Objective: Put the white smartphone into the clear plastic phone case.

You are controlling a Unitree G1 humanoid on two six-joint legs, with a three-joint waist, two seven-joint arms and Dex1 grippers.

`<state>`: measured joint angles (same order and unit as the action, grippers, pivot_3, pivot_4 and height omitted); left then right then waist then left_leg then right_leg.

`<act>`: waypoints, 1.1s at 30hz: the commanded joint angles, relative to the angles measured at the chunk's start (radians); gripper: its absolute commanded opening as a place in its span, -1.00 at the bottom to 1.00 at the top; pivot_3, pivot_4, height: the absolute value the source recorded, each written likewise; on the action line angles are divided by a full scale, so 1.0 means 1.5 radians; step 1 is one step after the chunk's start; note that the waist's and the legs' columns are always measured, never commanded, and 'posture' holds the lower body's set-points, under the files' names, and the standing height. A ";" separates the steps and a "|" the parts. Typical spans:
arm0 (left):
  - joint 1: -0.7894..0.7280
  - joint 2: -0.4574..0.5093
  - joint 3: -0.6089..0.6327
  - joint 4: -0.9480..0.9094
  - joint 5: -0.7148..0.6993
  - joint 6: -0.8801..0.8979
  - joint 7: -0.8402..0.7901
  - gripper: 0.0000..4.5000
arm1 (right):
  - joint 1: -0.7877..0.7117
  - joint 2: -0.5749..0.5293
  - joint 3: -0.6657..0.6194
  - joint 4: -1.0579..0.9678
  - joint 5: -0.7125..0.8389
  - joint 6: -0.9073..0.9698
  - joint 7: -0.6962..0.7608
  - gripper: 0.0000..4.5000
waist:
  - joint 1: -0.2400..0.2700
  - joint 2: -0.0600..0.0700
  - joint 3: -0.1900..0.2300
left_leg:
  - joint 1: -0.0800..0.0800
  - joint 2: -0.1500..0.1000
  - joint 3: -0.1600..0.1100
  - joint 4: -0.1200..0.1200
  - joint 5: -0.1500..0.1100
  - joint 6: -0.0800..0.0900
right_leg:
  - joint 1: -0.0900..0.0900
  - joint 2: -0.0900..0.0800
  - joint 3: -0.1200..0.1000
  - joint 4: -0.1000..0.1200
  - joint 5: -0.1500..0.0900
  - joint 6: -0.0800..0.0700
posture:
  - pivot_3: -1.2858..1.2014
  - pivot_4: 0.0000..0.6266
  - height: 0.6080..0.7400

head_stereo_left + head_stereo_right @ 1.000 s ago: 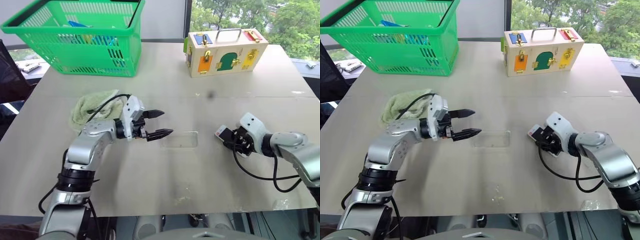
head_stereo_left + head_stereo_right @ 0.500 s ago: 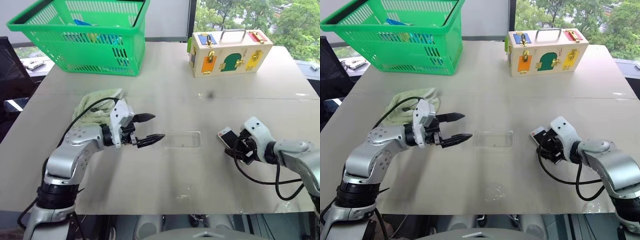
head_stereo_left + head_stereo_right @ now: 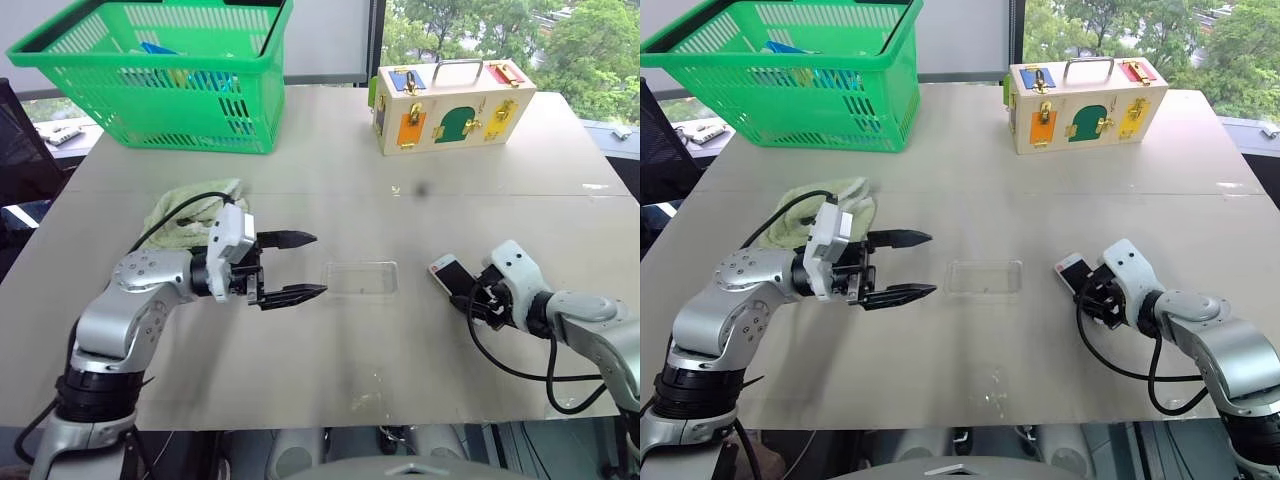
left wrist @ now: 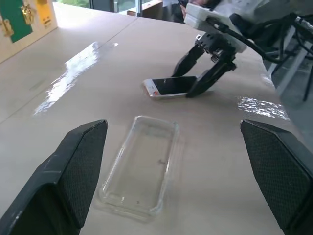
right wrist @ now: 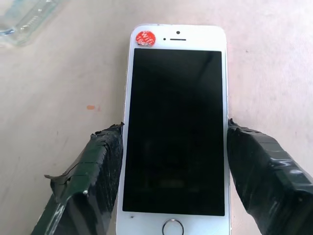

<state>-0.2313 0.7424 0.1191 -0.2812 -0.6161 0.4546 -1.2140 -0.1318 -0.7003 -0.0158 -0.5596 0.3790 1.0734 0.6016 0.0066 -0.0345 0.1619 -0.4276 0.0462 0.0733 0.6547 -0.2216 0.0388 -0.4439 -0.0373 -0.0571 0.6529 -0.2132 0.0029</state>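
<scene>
The robot's right gripper will put the white smartphone down on the clear plastic phone case [image 3: 366, 276] in the middle of the table. The smartphone still lies screen up on the table.
The white smartphone [image 5: 176, 127] lies screen up on the table right of centre [image 3: 446, 270]. My right gripper [image 3: 470, 292] straddles its near end, and both black pads [image 5: 105, 166] press against its long edges. The clear plastic phone case [image 3: 360, 278] lies flat and empty at the table's middle, open side up [image 4: 139, 174], a short way left of the phone. My left gripper [image 3: 318, 264] hovers just left of the case, pointing toward it, jaws wide open with nothing between them.
A pale green towel [image 3: 185, 215] lies bunched behind my left arm. A green basket [image 3: 200, 110] stands at the back left and a wooden lock box [image 3: 455, 105] at the back right. The table's front edge runs close below both arms.
My right gripper's fingers have closed in onto the phone's edges. My left gripper has drawn back a little to the left, away from the case, still open.
</scene>
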 commanded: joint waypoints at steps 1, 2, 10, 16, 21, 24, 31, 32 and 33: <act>0.030 0.012 0.040 0.009 -0.020 -0.003 -0.001 1.00 | -0.063 -0.004 0.016 -0.023 0.038 -0.079 0.071 0.24 | -0.006 0.001 0.001 | 0.000 0.000 0.000 0.000 0.000 0.000 | 0.000 0.000 0.000 0.001 0.000 0.000 | 0.03 -0.52 1.00; 0.046 0.015 0.050 0.010 -0.021 -0.003 0.002 1.00 | -0.088 -0.012 0.042 -0.021 0.034 -0.092 0.090 0.24 | -0.010 0.001 0.001 | 0.000 0.000 0.000 0.000 0.000 0.000 | -0.001 0.000 0.000 0.002 0.000 0.000 | 0.03 -0.52 1.00; 0.133 0.005 0.102 0.013 -0.014 -0.016 0.039 1.00 | -0.318 -0.011 0.256 0.072 -0.043 -0.174 0.203 0.24 | -0.013 0.002 0.002 | 0.000 0.001 0.000 0.000 0.000 0.000 | -0.002 0.000 0.001 0.003 0.000 0.000 | 0.03 -0.52 1.00; 0.190 -0.009 0.109 -0.007 -0.005 -0.047 0.060 1.00 | -0.395 0.001 0.377 0.142 -0.126 -0.224 0.255 0.24 | -0.008 0.002 0.002 | -0.001 0.000 0.000 0.000 0.000 0.000 | -0.002 -0.001 0.001 0.003 0.000 0.000 | 0.03 -0.52 1.00; 0.220 -0.013 0.109 -0.025 -0.007 -0.059 0.070 1.00 | -0.418 0.017 0.404 0.166 -0.151 -0.207 0.272 0.24 | -0.009 0.002 0.002 | -0.001 0.000 0.001 0.001 0.000 0.000 | -0.002 -0.005 0.000 0.003 0.000 -0.001 | 0.03 -0.52 1.00; 0.226 -0.013 0.107 -0.027 -0.006 -0.064 0.072 1.00 | -0.430 0.026 0.417 0.178 -0.165 -0.198 0.282 0.24 | -0.010 0.002 0.002 | -0.001 0.000 0.000 0.002 0.000 0.000 | -0.002 -0.005 0.000 0.004 -0.001 -0.002 | 0.03 -0.52 1.00; 0.220 -0.013 0.096 -0.019 -0.001 -0.073 0.070 1.00 | -0.468 0.074 0.443 0.257 -0.200 -0.180 0.290 0.24 | -0.013 0.002 0.002 | -0.001 0.000 0.000 0.004 0.000 0.000 | -0.002 -0.005 -0.001 0.006 -0.001 -0.003 | 0.03 -0.52 1.00; 0.220 -0.013 0.095 -0.019 -0.001 -0.073 0.070 1.00 | -0.470 0.077 0.444 0.262 -0.203 -0.178 0.292 0.24 | -0.013 0.002 0.002 | -0.001 0.000 0.000 0.004 0.000 0.000 | -0.002 -0.005 -0.001 0.006 -0.001 -0.003 | 0.03 -0.52 1.00; 0.220 -0.013 0.095 -0.020 -0.001 -0.072 0.070 1.00 | -0.474 0.080 0.449 0.269 -0.210 -0.174 0.293 0.24 | -0.012 0.002 0.002 | -0.001 0.000 0.000 0.004 0.000 0.000 | -0.002 -0.005 -0.001 0.006 -0.001 -0.003 | 0.03 -0.52 1.00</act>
<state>0.0999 0.7209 0.2583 -0.2899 -0.6117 0.3626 -1.1074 -0.8210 -0.5801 0.6544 -0.1526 0.0793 0.8056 1.0352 -0.0118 -0.0310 0.1651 -0.4294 0.0467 0.0738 0.6610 -0.2215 0.0385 -0.4472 -0.0448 -0.0586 0.6612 -0.2142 -0.0014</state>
